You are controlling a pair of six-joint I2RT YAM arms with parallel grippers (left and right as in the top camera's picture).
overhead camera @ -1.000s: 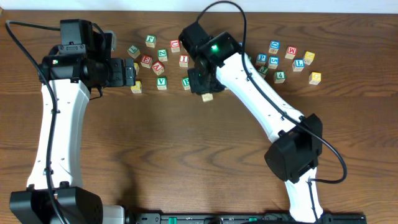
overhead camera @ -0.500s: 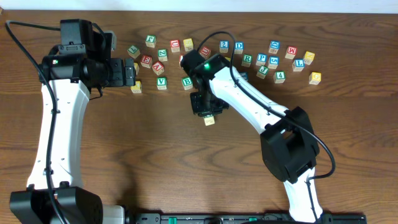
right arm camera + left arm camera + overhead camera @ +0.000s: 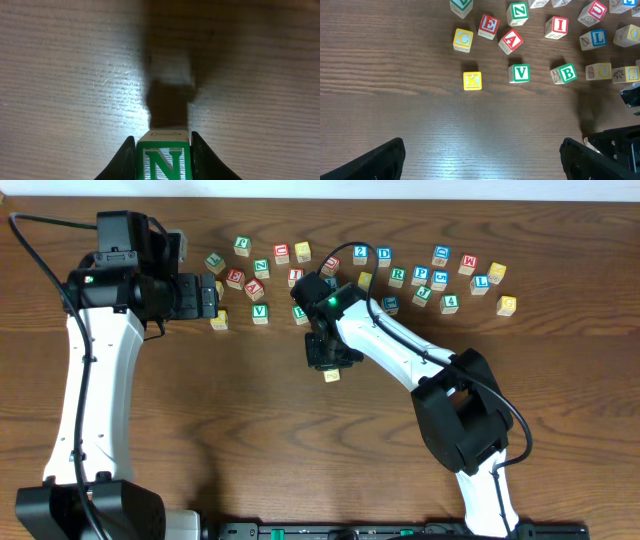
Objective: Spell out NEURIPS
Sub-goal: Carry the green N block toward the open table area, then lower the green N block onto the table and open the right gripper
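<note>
The robot's right gripper should set the pale cube down on the bare wood (image 3: 321, 377) in front of the green B cube.
A pale cube with a green N (image 3: 164, 162) sits clamped between the fingers of my right gripper (image 3: 162, 141), just above the bare wood. From overhead this held cube (image 3: 332, 376) hangs below the right gripper (image 3: 326, 360), in front of the row of loose cubes. Among those lie a red E (image 3: 489, 26), red I (image 3: 556, 26), red U (image 3: 593, 12), green R (image 3: 398, 276) and blue P (image 3: 420, 275). My left gripper (image 3: 482, 165) is open over bare table, left of the cubes, with nothing between its fingers.
Other cubes lie scattered along the far side: yellow K (image 3: 472, 80), yellow C (image 3: 463, 40), red A (image 3: 510, 41), green V (image 3: 519, 73), green B (image 3: 564, 73), blue L (image 3: 593, 39), and blue 2 (image 3: 360, 253) and D (image 3: 384, 255). Brown wooden table (image 3: 250, 430) stretches toward the near edge.
My right gripper has carried the N cube away from the row of cubes toward the near side of the table and lowered it. The left arm has not moved.
</note>
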